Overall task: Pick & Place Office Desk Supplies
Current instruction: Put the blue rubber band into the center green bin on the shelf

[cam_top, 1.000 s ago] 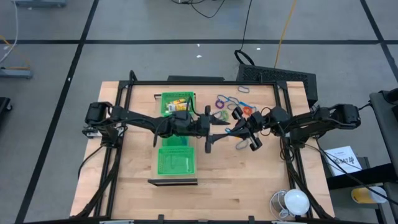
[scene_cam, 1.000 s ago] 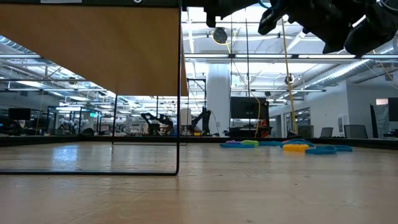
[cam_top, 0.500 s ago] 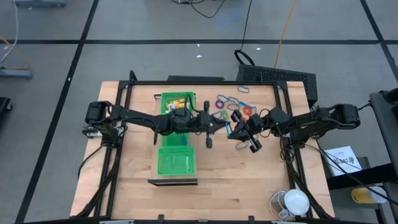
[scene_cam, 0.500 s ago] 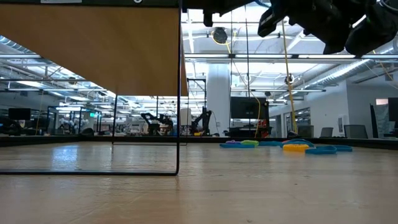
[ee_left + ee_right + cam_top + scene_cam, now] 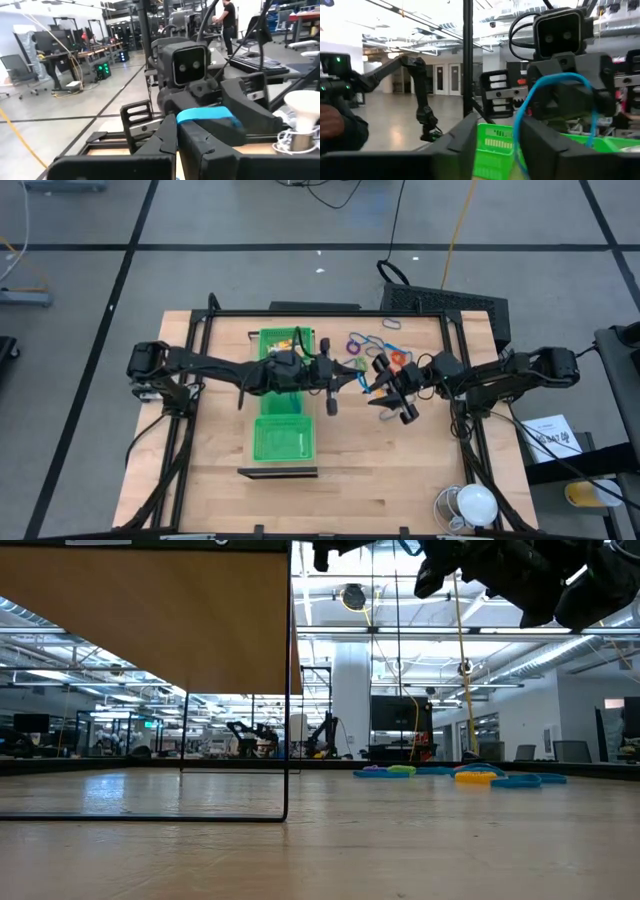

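Note:
The robot's left gripper needs to release the blue loop in the middle compartment of the green tray (image 5: 283, 386).
A thin blue loop (image 5: 361, 383) hangs in the air between my two grippers, which face each other above the middle of the table, right of the green tray (image 5: 283, 442). My left gripper (image 5: 345, 379) is shut on the loop (image 5: 205, 116). My right gripper (image 5: 373, 387) is open. The loop (image 5: 555, 80) arches in front of it, and one strand runs down between its fingers. Whether that strand touches them I cannot tell. More coloured loops (image 5: 372, 346) lie on the table near the far edge and also show in the low view (image 5: 480, 777). Yellow and orange pieces (image 5: 286, 343) lie in the tray's far compartment. My left gripper pinches the blue loop's near end (image 5: 181, 118) between its two fingertips. The fingers come about level from the table's left. The loop is lifted clear of the table, and the rest of it (image 5: 592, 125) stands out beyond the fingertips toward my right gripper.
The long green tray's middle compartment (image 5: 283, 442) lies just left of the grippers. A black frame (image 5: 300, 313) runs round the table's back and sides. A white lamp-like object (image 5: 474, 504) stands at the near right corner. The bare wood in front (image 5: 380, 470) is free room.
My left arm has drawn back a little toward the table's left and far edge, with the blue loop at its fingertips. My right gripper has opened. The loop has stayed in the air between them.

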Tool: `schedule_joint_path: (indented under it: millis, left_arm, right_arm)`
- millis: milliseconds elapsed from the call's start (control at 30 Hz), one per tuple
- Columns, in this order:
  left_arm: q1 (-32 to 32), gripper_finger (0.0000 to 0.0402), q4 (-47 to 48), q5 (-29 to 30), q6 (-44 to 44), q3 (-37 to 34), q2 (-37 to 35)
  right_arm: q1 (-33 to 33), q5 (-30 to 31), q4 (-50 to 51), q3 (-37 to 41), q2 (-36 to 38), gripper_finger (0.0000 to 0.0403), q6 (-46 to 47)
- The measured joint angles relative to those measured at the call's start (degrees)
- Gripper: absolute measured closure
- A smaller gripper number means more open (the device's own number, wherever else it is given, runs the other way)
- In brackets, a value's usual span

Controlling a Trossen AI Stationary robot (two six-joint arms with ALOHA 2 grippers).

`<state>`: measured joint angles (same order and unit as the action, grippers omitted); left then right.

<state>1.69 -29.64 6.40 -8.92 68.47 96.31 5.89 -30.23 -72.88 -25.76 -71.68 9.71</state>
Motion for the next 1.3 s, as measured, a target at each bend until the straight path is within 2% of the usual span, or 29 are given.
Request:
schedule_joint_path:
  millis: [233,433,600,733,833,1067,1300]
  left_arm:
    - [0.0,0.0397,7.4,-0.3,0.8,0.0,-3.8]
    - [0.3,0.0398,10.7,-0.3,1.9,-1.2,-8.4]
    - [1.4,0.0398,17.7,-0.3,3.2,-2.6,-12.8]
    - [2.8,0.0398,21.0,1.1,5.4,-6.3,-17.0]
    - [4.3,0.0399,21.4,5.0,7.1,-11.1,-21.5]
    - [8.2,0.0399,22.0,18.2,12.6,-22.0,-33.0]
    - [10.1,0.0398,24.6,22.8,17.9,-28.9,-39.2]
  right_arm:
    - [1.1,0.0,1.7,0.0,0.1,0.0156,-2.0]
    - [5.3,0.2,8.0,0.0,2.0,0.0108,-1.9]
    - [9.3,0.3,13.8,0.0,5.0,0.0102,-1.4]
    - [11.9,0.4,19.2,0.0,7.4,0.0107,-1.5]
    - [14.0,0.4,22.9,0.0,8.8,0.0112,-3.2]
    - [19.3,0.4,27.9,0.0,10.4,0.0116,-5.9]
    - [20.8,0.4,29.1,0.0,10.4,0.0118,-5.9]
